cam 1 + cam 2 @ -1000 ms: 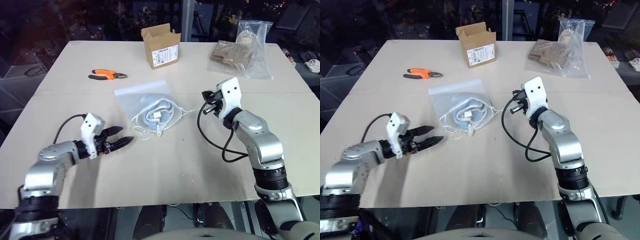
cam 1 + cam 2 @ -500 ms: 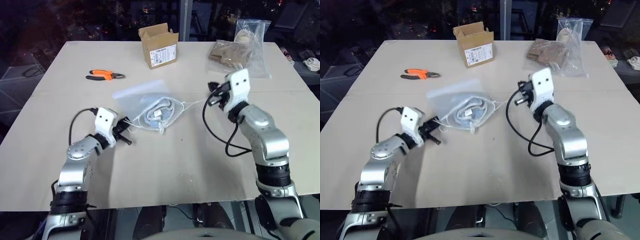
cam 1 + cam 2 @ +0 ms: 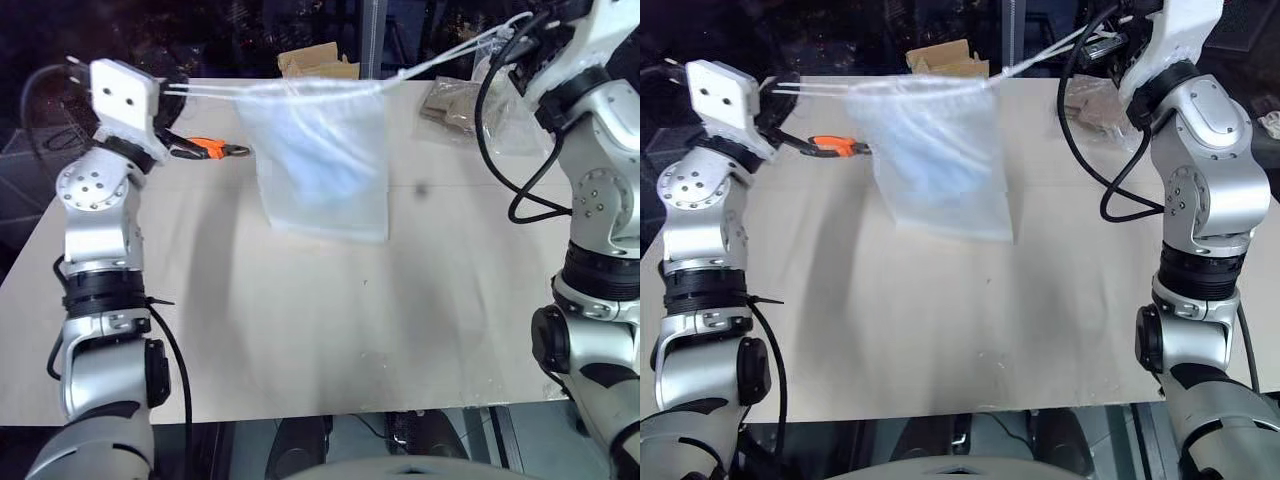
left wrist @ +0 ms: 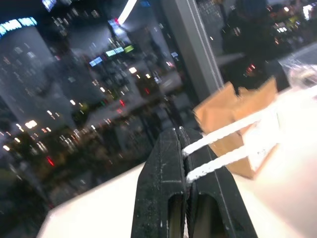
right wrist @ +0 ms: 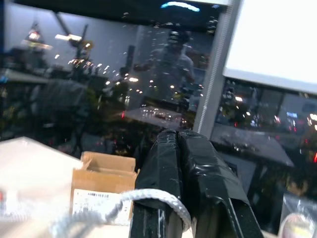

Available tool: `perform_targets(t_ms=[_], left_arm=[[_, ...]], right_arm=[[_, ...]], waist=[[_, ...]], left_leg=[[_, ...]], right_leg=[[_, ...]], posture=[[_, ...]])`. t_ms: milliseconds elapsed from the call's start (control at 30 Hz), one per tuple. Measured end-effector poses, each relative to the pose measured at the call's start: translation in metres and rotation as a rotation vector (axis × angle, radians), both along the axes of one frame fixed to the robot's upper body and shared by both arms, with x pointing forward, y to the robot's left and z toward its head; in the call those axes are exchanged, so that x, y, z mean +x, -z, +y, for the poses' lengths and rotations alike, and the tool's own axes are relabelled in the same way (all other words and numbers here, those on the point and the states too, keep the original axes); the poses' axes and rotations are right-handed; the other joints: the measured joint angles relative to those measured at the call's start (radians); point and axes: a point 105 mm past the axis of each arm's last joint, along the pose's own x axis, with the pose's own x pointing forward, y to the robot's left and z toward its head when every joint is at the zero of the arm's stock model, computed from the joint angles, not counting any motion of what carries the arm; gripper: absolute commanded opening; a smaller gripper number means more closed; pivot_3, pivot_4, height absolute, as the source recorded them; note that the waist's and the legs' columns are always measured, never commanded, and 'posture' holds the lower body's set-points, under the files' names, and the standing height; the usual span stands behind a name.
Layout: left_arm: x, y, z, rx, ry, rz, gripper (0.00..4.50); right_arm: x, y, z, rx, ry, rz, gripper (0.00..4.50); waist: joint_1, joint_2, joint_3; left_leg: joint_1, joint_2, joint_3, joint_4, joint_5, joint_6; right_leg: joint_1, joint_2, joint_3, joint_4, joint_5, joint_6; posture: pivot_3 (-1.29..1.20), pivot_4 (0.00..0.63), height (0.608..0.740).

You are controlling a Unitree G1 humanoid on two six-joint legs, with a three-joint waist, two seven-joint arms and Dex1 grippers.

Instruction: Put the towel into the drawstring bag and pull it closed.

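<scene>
Next, my left gripper sets the white cord, now stretched in the air above the table, down between the orange-handled pliers and the beige table's near edge (image 3: 274, 298).
The drawstring bag (image 3: 322, 205) hangs in the air above the table, stretched between both raised arms by its white cords (image 3: 205, 90). A pale blue shape, the towel (image 3: 328, 165), shows through its translucent wall. My left gripper (image 4: 179, 135) is shut on two cord strands that run off toward the bag. My right gripper (image 5: 177, 135) is shut on the cord end (image 5: 163, 197) on the other side, and that cord (image 3: 440, 60) runs taut up to the top right. The bag's bottom edge hangs just above the tabletop.
On the beige table (image 3: 350, 330), an open cardboard box (image 3: 320, 65) stands at the far edge behind the bag. Orange-handled pliers (image 3: 212, 149) lie at the far left. A clear plastic bag with brown contents (image 3: 455, 100) lies at the far right.
My left gripper went from open to shut on the cords. Both arms then rose and spread, lifting the bag with the towel off the table and pulling the cords taut.
</scene>
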Motion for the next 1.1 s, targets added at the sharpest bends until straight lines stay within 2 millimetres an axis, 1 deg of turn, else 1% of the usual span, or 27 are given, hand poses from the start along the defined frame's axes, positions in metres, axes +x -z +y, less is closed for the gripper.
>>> perform_targets(t_ms=[33,67,100,133,167,200,233,267,367,400,467,500,567,667,767,833,900,933,967,1000,1067,1100], left_arm=[[0.001,0.003,0.001,-0.014,-0.004,0.006,0.02],[0.001,0.002,0.003,-0.02,-0.01,0.003,0.02],[0.001,-0.001,0.001,-0.026,-0.005,-0.003,0.02],[0.003,-0.002,0.0,-0.03,0.002,0.002,0.02],[0.003,-0.002,0.0,-0.027,0.001,0.011,0.02],[0.004,0.002,0.003,-0.03,-0.007,0.022,0.02],[0.006,0.004,0.005,-0.039,-0.016,0.029,0.02],[0.008,0.008,0.009,-0.051,-0.032,0.041,0.02],[0.012,0.019,0.025,-0.091,-0.099,0.076,0.02],[0.013,0.023,0.03,-0.109,-0.124,0.088,0.02],[0.016,0.031,0.046,-0.191,-0.199,0.12,0.02],[0.016,0.033,0.053,-0.225,-0.223,0.126,0.02],[0.016,0.032,0.056,-0.261,-0.239,0.13,0.02],[0.018,0.03,0.058,-0.297,-0.251,0.13,0.02],[0.02,0.031,0.06,-0.329,-0.26,0.133,0.02],[0.022,0.025,0.059,-0.36,-0.247,0.116,0.02],[0.019,0.007,0.062,-0.412,-0.225,0.048,0.02],[0.016,-0.004,0.06,-0.429,-0.179,0.007,0.02],[0.011,-0.011,0.057,-0.432,-0.135,-0.019,0.02],[0.005,-0.014,0.048,-0.434,-0.046,-0.019,0.02],[-0.003,0.001,0.032,-0.409,0.072,0.046,0.02],[-0.012,0.029,0.014,-0.349,0.16,0.156,0.02]], right_arm=[[0.002,0.006,-0.006,-0.041,0.039,0.014,0.0],[0.002,0.006,-0.008,-0.028,0.048,0.014,0.0],[0.0,0.002,-0.013,0.037,0.047,0.008,0.0],[-0.001,0.002,-0.014,0.048,0.052,0.009,0.0],[-0.002,0.007,-0.016,0.009,0.074,0.01,0.0],[0.0,0.016,-0.021,-0.014,0.098,0.031,0.0],[0.002,0.02,-0.026,-0.02,0.12,0.045,0.0],[0.005,0.023,-0.035,-0.04,0.162,0.055,0.0],[0.004,0.018,-0.071,-0.038,0.304,0.041,0.0],[0.004,0.019,-0.081,-0.032,0.347,0.045,0.0],[0.006,0.031,-0.106,-0.015,0.449,0.085,0.0],[0.008,0.037,-0.113,-0.006,0.477,0.106,0.0],[0.007,0.043,-0.126,0.021,0.524,0.125,0.0],[0.004,0.038,-0.138,0.035,0.575,0.098,0.0],[0.005,0.035,-0.142,0.037,0.587,0.084,0.0],[0.008,0.027,-0.141,0.051,0.559,0.066,0.0],[0.004,0.012,-0.133,0.057,0.473,0.027,0.0],[-0.003,0.004,-0.127,0.057,0.392,0.007,0.0],[-0.01,0.001,-0.121,0.041,0.328,-0.006,0.0],[-0.022,0.007,-0.109,-0.012,0.228,0.009,0.0],[-0.032,0.033,-0.09,-0.086,0.099,0.09,0.0],[-0.04,0.064,-0.076,-0.122,0.004,0.2,0.0]], waist=[[0.0,0.0,0.0],[-0.001,0.0,0.0],[-0.002,0.0,0.0],[-0.001,0.0,0.0],[-0.001,0.0,0.0],[-0.001,0.0,-0.001],[0.0,0.0,0.0],[0.0,0.001,0.0],[0.003,0.0,0.0],[0.003,0.0,0.0],[0.002,0.0,0.0],[0.001,0.0,0.0],[0.0,0.0,0.0],[0.0,0.0,0.0],[-0.001,0.0,0.0],[0.0,0.0,0.0],[0.0,0.0,0.0],[0.001,0.0,0.0],[0.001,0.0,0.0],[0.003,0.0,-0.001],[0.003,0.0,-0.003],[0.002,0.001,-0.005]], left_leg=[[-0.001,0.0,0.0,0.001,0.0,0.0],[-0.005,0.0,0.0,0.002,0.0,0.0],[-0.007,0.0,0.0,0.002,0.0,0.0],[-0.007,0.0,0.0,0.003,0.0,0.0],[-0.007,0.0,0.0,0.003,0.0,0.0],[-0.006,0.0,0.0,0.002,0.0,0.0],[-0.007,0.0,0.0,0.003,0.0,0.0],[-0.007,-0.001,0.001,0.003,0.0,0.0],[-0.007,-0.001,0.0,0.003,0.0,0.0],[-0.007,-0.001,0.0,0.003,0.0,0.0],[-0.007,0.0,0.0,0.003,0.0,0.0],[-0.007,0.0,0.0,0.003,0.0,0.0],[-0.007,0.0,0.0,0.003,0.0,0.0],[-0.007,0.0,0.0,0.003,0.0,0.0],[-0.007,-0.001,0.0,0.003,0.0,0.0],[-0.007,-0.001,0.0,0.003,0.0,0.0],[-0.007,-0.001,0.0,0.003,0.0,0.0],[-0.007,0.0,0.0,0.002,0.0,0.0],[-0.007,0.0,0.0,0.002,0.001,-0.001],[-0.007,0.001,0.0,0.0,0.003,-0.004],[-0.006,0.002,0.0,0.001,0.003,-0.004],[-0.006,0.003,-0.001,0.0,0.003,-0.004]], right_leg=[[-0.001,0.0,0.0,0.0,0.0,0.0],[-0.005,0.0,0.001,0.001,0.0,0.0],[-0.008,0.0,0.002,0.003,0.0,0.0],[-0.008,0.0,0.001,0.003,0.0,0.0],[-0.007,0.0,0.0,0.003,0.0,0.0],[-0.007,0.0,0.0,0.003,0.0,0.0],[-0.007,0.0,0.0,0.003,0.0,0.0],[-0.008,0.0,0.001,0.003,0.0,0.0],[-0.007,0.0,0.001,0.002,0.0,0.0],[-0.007,0.0,0.001,0.002,0.0,0.0],[-0.007,0.0,0.001,0.003,0.0,0.0],[-0.007,0.0,0.001,0.003,0.0,0.0],[-0.007,0.0,0.001,0.003,0.0,0.0],[-0.007,0.0,0.001,0.003,0.0,0.0],[-0.007,0.0,0.001,0.003,0.0,0.0],[-0.007,0.0,0.001,0.003,0.001,0.0],[-0.007,0.0,0.001,0.003,0.001,0.0],[-0.007,0.0,0.001,0.002,0.001,0.0],[-0.006,0.0,0.0,0.002,0.0,0.001],[-0.004,0.0,-0.001,0.001,0.0,0.001],[-0.002,0.0,-0.001,0.0,0.0,0.002],[-0.001,-0.001,0.0,-0.001,-0.001,0.003]], posture=[[0.0,0.15,0.74],[0.0,0.15,0.74],[0.0,0.15,0.74],[0.0,0.15,0.74],[0.0,0.15,0.74],[0.0,0.15,0.74],[0.0,0.15,0.74],[0.0,0.15,0.74],[0.0,0.15,0.74],[0.0,0.15,0.74],[0.0,0.15,0.74],[0.0,0.15,0.74],[0.0,0.15,0.74],[0.0,0.15,0.74],[0.0,0.15,0.74],[0.0,0.15,0.74],[0.0,0.15,0.74],[0.0,0.15,0.74],[0.0,0.15,0.74],[0.0,0.15,0.74],[0.0,0.15,0.74],[0.0,0.15,0.74]])
